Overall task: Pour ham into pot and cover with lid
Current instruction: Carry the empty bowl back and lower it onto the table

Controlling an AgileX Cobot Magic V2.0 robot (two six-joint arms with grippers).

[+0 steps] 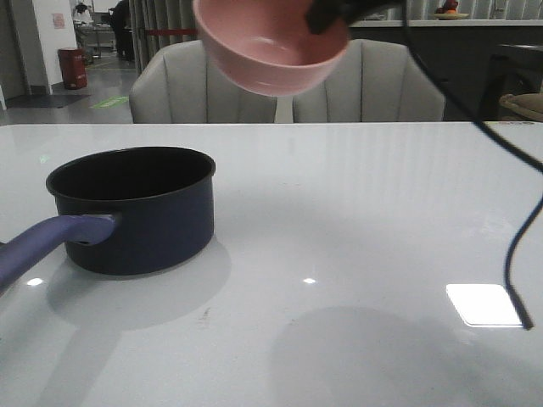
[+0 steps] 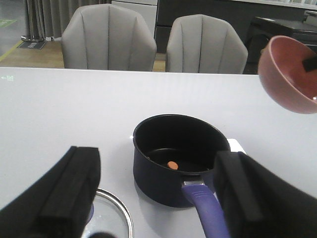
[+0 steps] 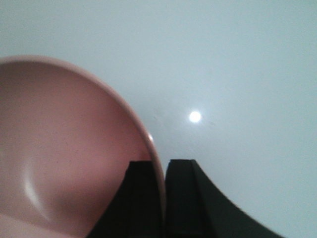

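Note:
The robot's right gripper will release the pink bowl on the white table [image 1: 417, 256] just behind the bright patch of light.
The dark navy pot [image 1: 131, 208] stands at the table's left, its purple-blue handle [image 1: 51, 242] pointing toward me. In the left wrist view one small orange piece of ham [image 2: 172, 165] lies on the black bottom of the pot [image 2: 163, 186]. The glass lid [image 2: 116, 215] with its steel rim lies flat on the table beside the pot, partly hidden by a finger. My left gripper [image 2: 158, 166] hangs open above lid and handle, holding nothing. My right gripper [image 3: 162, 168] is shut on the rim of the pink bowl [image 1: 271, 47], held high and tilted, right of the pot. The bowl's inside [image 3: 64, 148] looks bare.
Two grey chairs [image 1: 204, 85] [image 1: 373, 80] stand behind the far edge of the white table [image 1: 356, 212]. A black cable [image 1: 509, 246] hangs down at the right, its end near the tabletop.

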